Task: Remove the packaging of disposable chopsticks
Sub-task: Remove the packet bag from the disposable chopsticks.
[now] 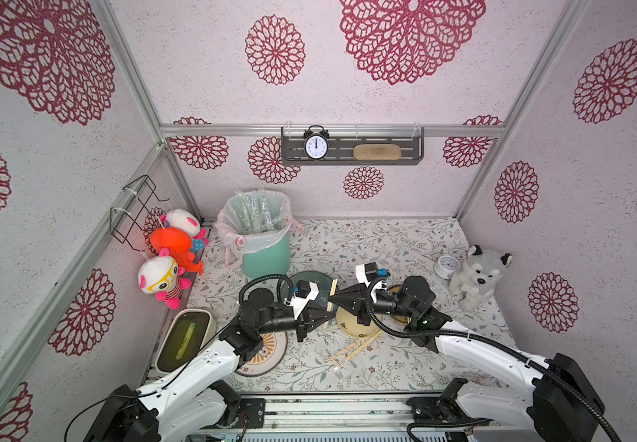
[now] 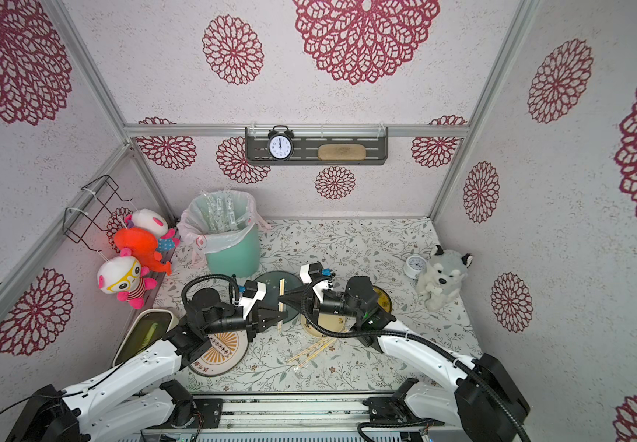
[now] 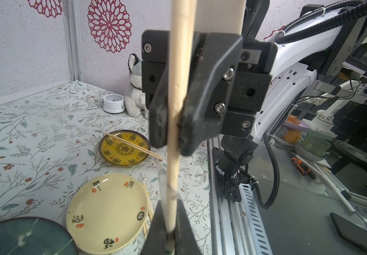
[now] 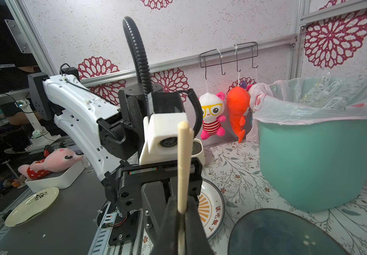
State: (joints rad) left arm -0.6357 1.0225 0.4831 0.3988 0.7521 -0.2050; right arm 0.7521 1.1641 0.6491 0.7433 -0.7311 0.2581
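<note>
My left gripper needs to open and pinch just the packaging's end point(image 2: 280, 328) while my right gripper pulls the chopsticks out, as it is pinching the chopsticks together with the packaging.
One pair of disposable chopsticks point(image 1: 333, 292) is held in the air between both grippers, over the dark teal plate point(image 1: 309, 281). My right gripper point(image 4: 182, 205) is shut on the bare wooden sticks point(image 4: 183, 154) partway along them. My left gripper point(image 3: 169, 212) is shut on the lower end, where crinkly clear packaging point(image 3: 162, 182) still wraps the tip. In both top views the two grippers meet tip to tip, the right gripper point(image 1: 331, 297) above the left gripper point(image 1: 323, 324). More chopsticks point(image 1: 355, 346) lie on the table, still in clear packaging. Used packaging point(image 1: 259, 214) sits in the bin.
A mint bin point(image 1: 267, 256) with a pink liner stands at the back left. A cream plate point(image 1: 349, 325), a yellow plate point(image 3: 125, 148) carrying chopsticks and a sunburst plate point(image 1: 267, 354) lie around the arms. A plush husky point(image 1: 477, 279) and small clock point(image 1: 445, 266) sit at the right.
</note>
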